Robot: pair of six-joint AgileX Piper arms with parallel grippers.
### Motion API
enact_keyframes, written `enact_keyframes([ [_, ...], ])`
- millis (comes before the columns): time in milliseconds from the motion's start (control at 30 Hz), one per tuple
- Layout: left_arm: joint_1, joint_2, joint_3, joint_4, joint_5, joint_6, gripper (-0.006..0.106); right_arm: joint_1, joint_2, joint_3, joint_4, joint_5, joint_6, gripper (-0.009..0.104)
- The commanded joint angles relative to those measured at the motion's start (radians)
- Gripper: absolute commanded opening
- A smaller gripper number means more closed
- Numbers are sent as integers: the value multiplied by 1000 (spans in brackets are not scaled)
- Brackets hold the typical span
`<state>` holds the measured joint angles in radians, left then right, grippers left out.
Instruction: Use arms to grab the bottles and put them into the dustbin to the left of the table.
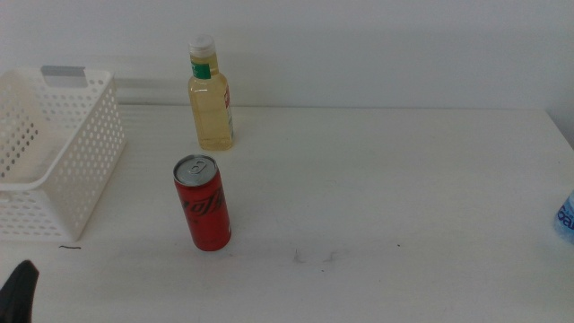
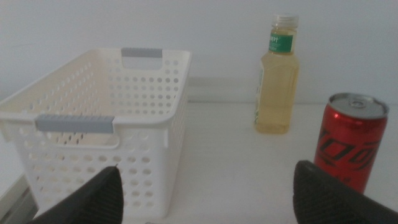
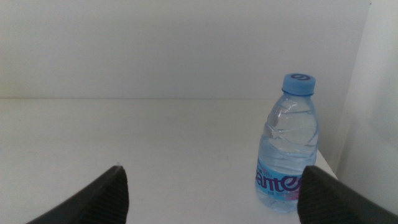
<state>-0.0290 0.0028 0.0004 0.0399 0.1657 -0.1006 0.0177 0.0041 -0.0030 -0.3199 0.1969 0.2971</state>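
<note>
Next, my left gripper will go to the red soda can in front of the yellow-liquid bottle and close around the can's lower half (image 1: 209, 219) (image 2: 344, 169).
A slim red soda can (image 1: 202, 205) stands upright on the white table (image 1: 386, 170), left of centre. The yellow-liquid bottle (image 1: 211, 99) with a white cap stands behind it. The clear water bottle (image 1: 565, 220) with a blue label shows only partly at the right edge. The white perforated basket (image 1: 90, 170) sits at the left. My left gripper (image 1: 18, 292) waits low at the bottom left; in its wrist view the left gripper (image 2: 208, 169) is open and empty, facing the basket (image 2: 143, 121), the can (image 2: 348, 143) and the yellow bottle (image 2: 277, 81). My right gripper (image 3: 214, 169) is open and empty, short of the water bottle (image 3: 289, 149).
A white wall runs behind the table's far edge. Faint dark scuff marks (image 1: 314, 257) lie on the tabletop to the right of the can. The basket has grey tabs (image 2: 74, 122) on its rim.
</note>
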Motion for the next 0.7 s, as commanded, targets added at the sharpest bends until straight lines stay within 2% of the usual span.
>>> enact_keyframes([
  [0, -24, 34, 0, -3, -62, -6, 94, -5, -4, 3, -11, -10, -1, 93],
  [200, -188, 582, 0, -14, -556, -6, 94, -5, -4, 3, -11, -10, -1, 93],
  [367, -251, 987, 0, 41, -1009, -6, 94, -5, -4, 3, -11, -10, -1, 93],
  [533, -251, 1258, 0, 89, -1259, -11, 94, -5, -4, 3, -11, -10, -1, 93],
  [667, -251, 1360, 0, 91, -1314, -12, 94, -5, -4, 3, -11, -10, -1, 93],
])
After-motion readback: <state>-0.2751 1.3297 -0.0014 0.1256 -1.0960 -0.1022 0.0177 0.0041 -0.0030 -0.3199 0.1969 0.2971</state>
